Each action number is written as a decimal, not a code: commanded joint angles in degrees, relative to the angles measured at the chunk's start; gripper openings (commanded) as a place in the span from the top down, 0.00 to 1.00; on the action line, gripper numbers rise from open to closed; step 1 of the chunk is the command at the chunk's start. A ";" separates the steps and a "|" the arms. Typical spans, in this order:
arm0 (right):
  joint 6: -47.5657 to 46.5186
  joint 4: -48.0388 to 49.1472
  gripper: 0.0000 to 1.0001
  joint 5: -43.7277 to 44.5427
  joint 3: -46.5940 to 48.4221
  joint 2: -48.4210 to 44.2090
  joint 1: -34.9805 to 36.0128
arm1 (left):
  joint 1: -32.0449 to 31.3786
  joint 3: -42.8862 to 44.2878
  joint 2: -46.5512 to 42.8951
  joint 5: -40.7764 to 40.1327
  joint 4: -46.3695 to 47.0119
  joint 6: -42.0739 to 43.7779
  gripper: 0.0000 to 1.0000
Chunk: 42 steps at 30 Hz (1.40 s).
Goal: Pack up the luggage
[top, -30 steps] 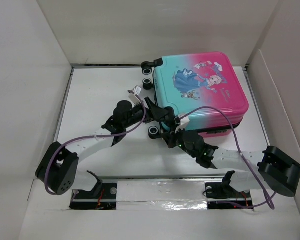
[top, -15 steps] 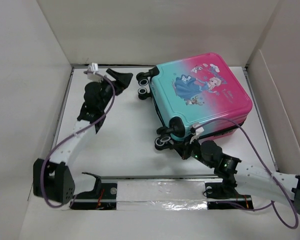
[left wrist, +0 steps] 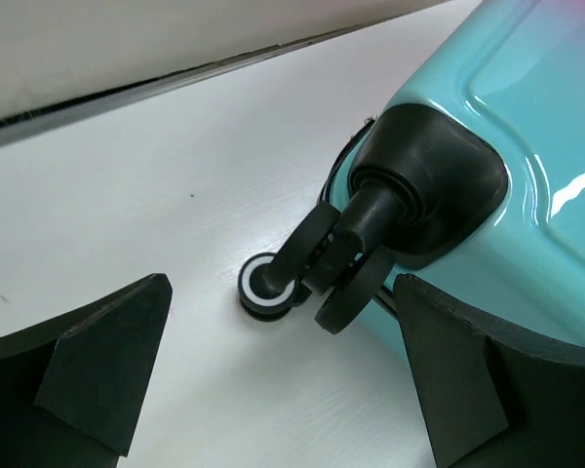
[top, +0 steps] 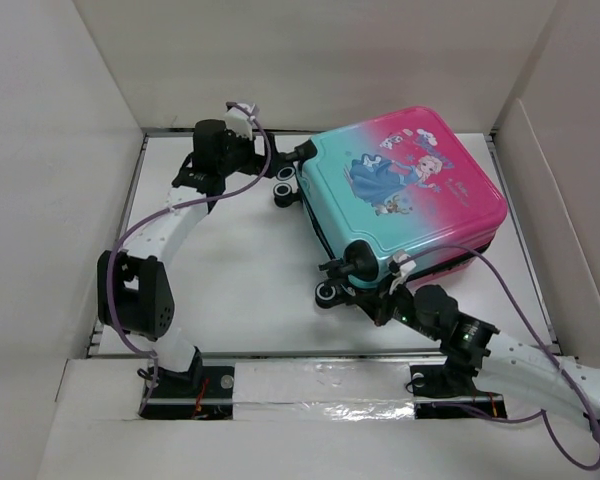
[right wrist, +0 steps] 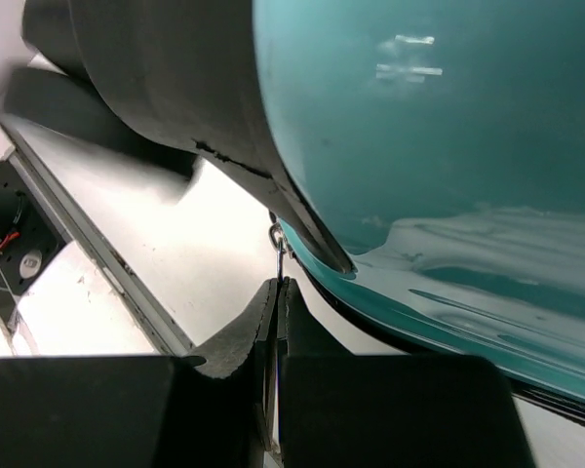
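Note:
The upper black wheel (top: 286, 171) (left wrist: 333, 265) at the far teal corner of the suitcase, just above the lower wheel there, will be gripped by my left gripper.
The luggage (top: 410, 195), a pink-to-teal hard-shell suitcase with a princess print, lies flat and closed at the back right of the table. My left gripper (top: 276, 163) is open by its far left corner. In the left wrist view the gripper (left wrist: 281, 283) has a black wheel (left wrist: 268, 286) between its spread fingers, not touching it, beside the teal shell (left wrist: 526, 127). My right gripper (top: 382, 292) is at the suitcase's near left corner. In the right wrist view it (right wrist: 276, 285) is shut on the metal zipper pull (right wrist: 276, 249) under the teal shell (right wrist: 448, 127).
White walls box in the table on the left, back and right. A taped metal rail (top: 320, 375) runs along the near edge by the arm bases. The near left wheels (top: 332, 290) stand next to my right gripper.
My left arm swung from the suitcase's near left wheel out to the back left, then in to the far wheel. The suitcase turned slightly. My right arm drew back along the near edge.

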 commanded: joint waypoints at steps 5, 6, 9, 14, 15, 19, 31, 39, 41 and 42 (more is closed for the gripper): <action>-1.43 2.91 1.00 -5.44 1.97 -4.66 0.02 | -2.22 4.10 0.10 3.21 -6.46 13.13 0.01; -1.43 1.85 1.00 -5.09 2.24 -5.97 -0.50 | -2.22 3.75 0.36 3.65 -7.59 13.31 0.01; -0.81 -4.64 1.00 -2.99 4.16 -9.83 -0.51 | -2.22 2.87 0.89 5.49 -7.51 13.40 0.01; 1.20 -16.08 1.00 1.58 6.55 -20.03 -0.51 | -2.22 2.00 0.02 11.21 -8.04 12.70 0.01; 1.65 -17.39 1.00 2.81 6.81 -21.44 -0.51 | -2.22 1.99 -0.33 11.73 -8.13 12.87 0.01; 2.53 -18.98 1.00 4.23 7.16 -22.95 -0.51 | -5.20 3.30 0.53 9.29 -10.32 15.14 0.01; 2.00 -18.99 1.00 1.86 7.95 -20.49 -4.55 | -7.76 4.89 2.47 7.17 -15.51 17.18 0.09; 1.74 -18.90 1.00 1.15 7.86 -20.66 -4.55 | -7.76 7.88 6.78 6.90 -15.43 16.47 0.18; 1.65 -18.81 1.00 1.07 7.86 -20.49 -4.55 | -7.76 8.84 7.75 8.31 -15.34 15.95 0.22; 1.65 -18.72 1.00 0.98 7.86 -20.40 -4.55 | -6.97 9.11 8.01 9.01 -15.16 15.60 0.23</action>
